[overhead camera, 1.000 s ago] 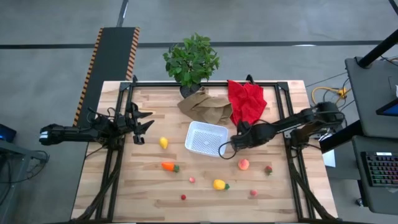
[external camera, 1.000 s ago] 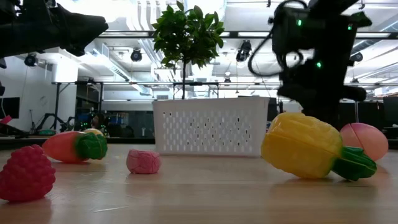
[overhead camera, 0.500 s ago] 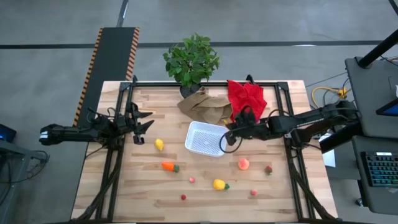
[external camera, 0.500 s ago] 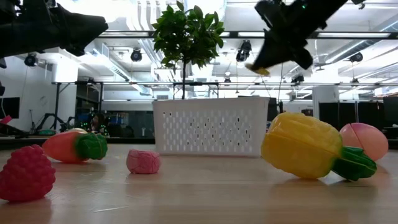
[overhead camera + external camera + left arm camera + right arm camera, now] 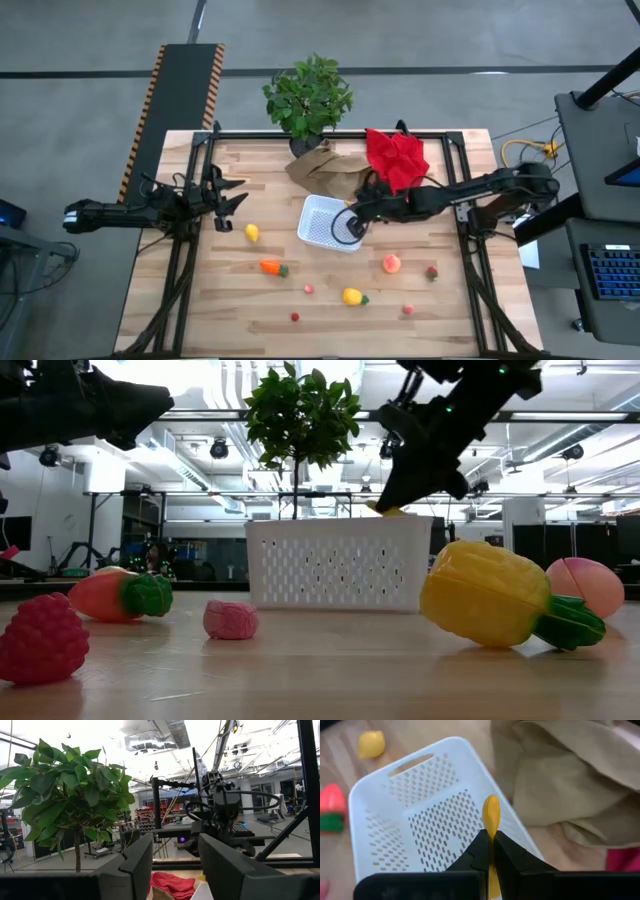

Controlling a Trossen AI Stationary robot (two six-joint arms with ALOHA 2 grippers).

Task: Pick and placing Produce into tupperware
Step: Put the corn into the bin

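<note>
The robot's right gripper needs to release the yellow piece on the mesh base inside the white tupperware (image 5: pixel 345 217) (image 5: pixel 467 852).
The white tupperware (image 5: pixel 322 222) stands on the table's middle; it also shows in the low view (image 5: pixel 340 574) and the right wrist view (image 5: pixel 420 810). My right gripper (image 5: pixel 352 222) hangs over its right part, shut on a small yellow produce piece (image 5: pixel 491 814). Other produce lies on the wood: a yellow fruit (image 5: pixel 251 232), a carrot (image 5: pixel 271 267), a yellow green-tipped piece (image 5: pixel 351 296), a peach (image 5: pixel 391 263) and small red and pink pieces. My left gripper (image 5: pixel 228 200) is open and empty at the table's left edge. My right gripper pinches the yellow piece's lower part (image 5: pixel 491 836) between its two fingertips. The piece sticks out past the fingertips, clear of the tupperware and above its mesh base. In the low view the fingers slant down toward the tupperware's rim, the yellow piece (image 5: pixel 386 509) at their tip.
A crumpled brown cloth (image 5: pixel 330 170), a red cloth (image 5: pixel 397 158) and a potted plant (image 5: pixel 308 95) stand behind the tupperware at the far edge. A black frame runs round the table (image 5: pixel 200 300).
My right gripper has risen from the table with the yellow piece, gone toward the table's left over the tupperware, then come down a little toward its rim, staying shut. The yellow fruit left of the tupperware has shifted a little toward the table's left.
</note>
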